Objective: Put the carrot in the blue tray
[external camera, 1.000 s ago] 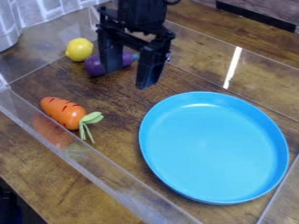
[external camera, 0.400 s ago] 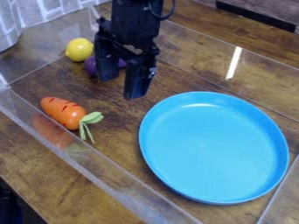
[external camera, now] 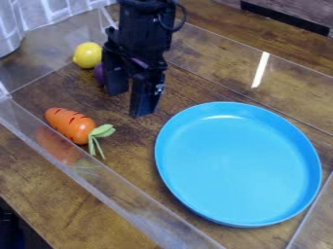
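The orange carrot has a green leafy top. My gripper should next go to the middle of the orange carrot's body (external camera: 70, 124), clear of that top, and close there.
The orange carrot (external camera: 70, 124) with a light green leafy top lies on the wooden table at the left, pointing up-left. The big round blue tray (external camera: 240, 162) rests to its right with nothing in it. My black gripper (external camera: 131, 89) hangs above the table behind the carrot, up and to its right, between carrot and tray. Its two fingers stand apart with nothing between them. It touches neither the carrot nor the tray.
A yellow lemon (external camera: 88, 54) sits at the back left, and a purple eggplant (external camera: 101, 71) is mostly hidden behind the gripper. A clear plastic wall (external camera: 78, 180) runs along the near left edge of the work area.
The open gripper has moved left and slightly toward the front, closer to the carrot. Carrot, tray and lemon have not moved.
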`<action>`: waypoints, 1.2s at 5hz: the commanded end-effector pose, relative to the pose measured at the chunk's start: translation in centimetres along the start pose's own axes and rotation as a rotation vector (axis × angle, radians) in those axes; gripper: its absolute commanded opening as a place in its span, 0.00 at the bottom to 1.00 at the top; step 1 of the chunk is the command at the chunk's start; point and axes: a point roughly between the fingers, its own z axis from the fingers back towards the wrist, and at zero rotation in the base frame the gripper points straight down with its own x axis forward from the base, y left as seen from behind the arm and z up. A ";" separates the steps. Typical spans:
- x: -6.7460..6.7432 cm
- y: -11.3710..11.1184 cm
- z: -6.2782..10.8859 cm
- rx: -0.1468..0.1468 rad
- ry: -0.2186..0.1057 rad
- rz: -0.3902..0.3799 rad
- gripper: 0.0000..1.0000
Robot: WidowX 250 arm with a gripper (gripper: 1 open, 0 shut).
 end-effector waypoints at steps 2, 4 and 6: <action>-0.3 1.1 -0.1 0.010 -0.018 -0.040 1.00; -0.9 1.7 -1.1 0.014 -0.009 -0.094 1.00; -1.9 2.7 -1.9 0.026 0.005 -0.148 1.00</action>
